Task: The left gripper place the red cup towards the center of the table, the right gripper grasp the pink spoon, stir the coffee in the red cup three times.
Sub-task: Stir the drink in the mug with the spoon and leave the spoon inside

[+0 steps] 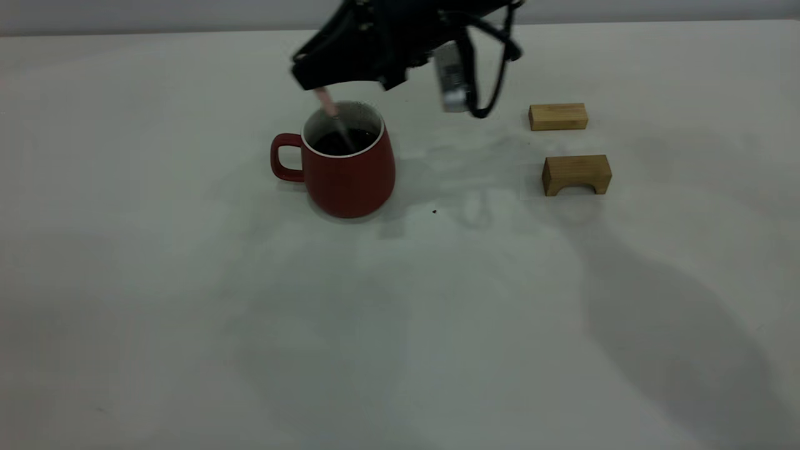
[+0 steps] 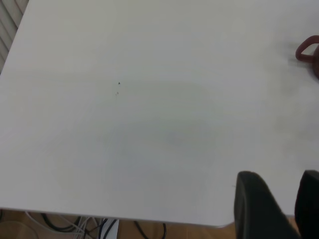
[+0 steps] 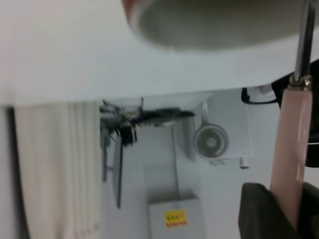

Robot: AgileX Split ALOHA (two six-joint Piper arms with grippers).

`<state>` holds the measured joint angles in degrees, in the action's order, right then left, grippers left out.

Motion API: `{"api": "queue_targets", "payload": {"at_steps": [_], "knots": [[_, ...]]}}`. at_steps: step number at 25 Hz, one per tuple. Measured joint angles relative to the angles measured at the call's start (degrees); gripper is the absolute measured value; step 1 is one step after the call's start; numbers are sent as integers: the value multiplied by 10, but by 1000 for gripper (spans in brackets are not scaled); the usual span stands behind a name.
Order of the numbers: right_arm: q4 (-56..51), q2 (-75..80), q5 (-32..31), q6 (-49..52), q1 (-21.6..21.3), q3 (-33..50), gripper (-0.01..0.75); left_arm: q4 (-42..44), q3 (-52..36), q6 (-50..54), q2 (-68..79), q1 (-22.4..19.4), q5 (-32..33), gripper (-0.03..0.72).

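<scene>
My right gripper is to let go of the pink spoon in the coffee, with the spoon leaning by its handle on the red cup's rim [image 1: 312, 140]. The spoon now slants down into the coffee.
The red cup [image 1: 350, 169] stands upright near the middle of the table [image 1: 187, 300], handle to the exterior view's left, with dark coffee [image 1: 347, 142] inside. My right gripper [image 1: 312, 80] hovers just above the cup's far left rim, shut on the pink spoon [image 1: 325, 101]; the spoon's metal neck slants down into the coffee. In the right wrist view the pink spoon handle [image 3: 290, 149] sits between the dark fingers [image 3: 259, 211], below the cup rim [image 3: 214, 30]. My left gripper [image 2: 279, 177] is shut and empty near a table edge, far from the cup's handle [image 2: 305, 50].
Two tan wooden blocks lie right of the cup: a plain one [image 1: 558, 116] farther back and an arched one [image 1: 576, 175] nearer. A tiny dark speck [image 1: 434, 212] marks the table beside the cup. Cables [image 2: 75, 224] hang below the table edge by the left arm.
</scene>
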<state>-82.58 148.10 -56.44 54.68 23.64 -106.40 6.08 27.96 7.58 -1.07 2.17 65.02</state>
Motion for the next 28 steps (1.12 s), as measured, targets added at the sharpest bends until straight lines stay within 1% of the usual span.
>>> {"api": "queue_targets", "payload": {"at_steps": [3, 5, 7, 10, 12, 14, 18, 21, 24, 28], "knots": [[-34, 0, 27, -102, 14, 0, 133, 0, 0, 0, 0, 0, 0, 264], [-32, 0, 36, -131, 10, 0, 133, 0, 0, 0, 0, 0, 0, 264], [-13, 0, 31, -113, -5, 0, 133, 0, 0, 0, 0, 0, 0, 264], [29, 0, 1, -38, -27, 0, 133, 0, 0, 0, 0, 0, 0, 264], [40, 0, -13, 1, -30, 0, 133, 0, 0, 0, 0, 0, 0, 264], [38, 0, -15, 14, -20, 0, 133, 0, 0, 0, 0, 0, 0, 264], [1, 2, -5, 5, 3, 0, 133, 0, 0, 0, 0, 0, 0, 264], [-9, 2, 4, -16, 2, -1, 133, 0, 0, -1, 0, 0, 0, 264], [3, 2, 12, -29, -2, -1, 133, 0, 0, -1, 0, 0, 0, 264], [47, 2, 17, -37, -2, -1, 133, 0, 0, -1, 0, 0, 0, 264]]}}
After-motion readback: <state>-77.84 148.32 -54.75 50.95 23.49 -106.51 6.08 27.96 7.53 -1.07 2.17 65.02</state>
